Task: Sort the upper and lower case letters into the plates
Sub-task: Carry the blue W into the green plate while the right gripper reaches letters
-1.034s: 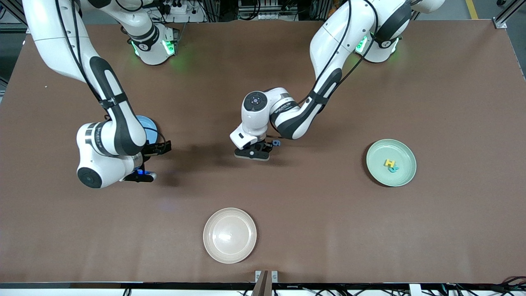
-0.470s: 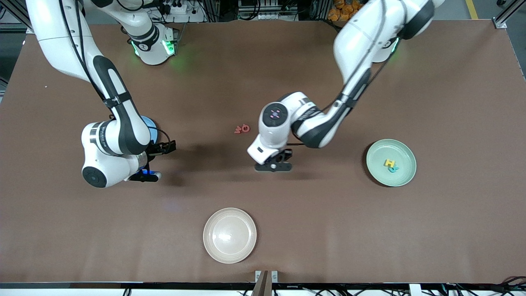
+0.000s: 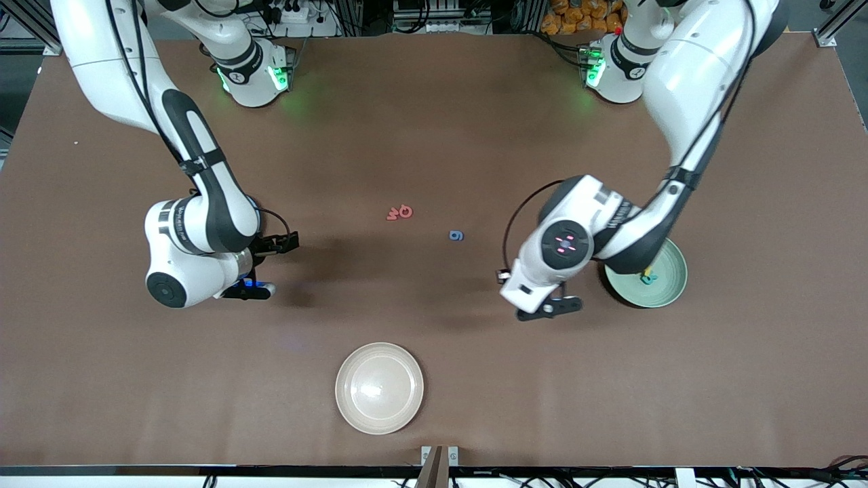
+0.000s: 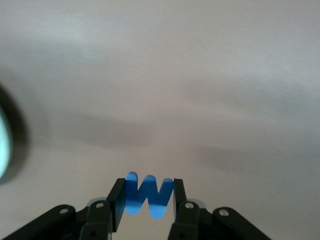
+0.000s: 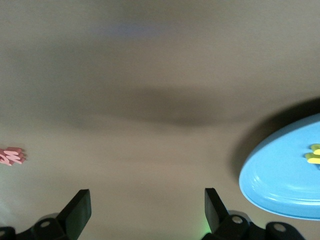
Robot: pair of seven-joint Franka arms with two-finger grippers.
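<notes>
The teal letter is on the mint green plate. Next, my left gripper lets go of the blue letter W on the mint green plate [image 3: 642, 293], close beside that teal letter. The W now hangs over the bare table, well away from that plate.
My left gripper [image 3: 549, 308] is shut on a blue letter W [image 4: 150, 200], which stands upright between the fingers. It hangs over the bare table, short of the mint green plate [image 3: 661, 288]. A teal letter [image 3: 649, 276] shows in that plate; my left arm covers part of the plate. Two red letters [image 3: 400, 213] and a small blue letter [image 3: 456, 235] lie mid-table. My right gripper [image 3: 271, 266] is open and empty over bare table near the blue plate [image 5: 280, 185], which holds yellow letters [image 5: 314, 154]. My right arm hides that plate in the front view.
A cream-beige plate [image 3: 379, 388] sits empty near the front edge of the table. The right wrist view shows the red letters [image 5: 11, 156] off to one side. The mint plate's rim [image 4: 2, 145] shows in the left wrist view.
My left arm has swung with the blue W from mid-table toward the mint green plate, uncovering the red letters and the small blue letter. My right gripper has drifted slightly toward mid-table.
</notes>
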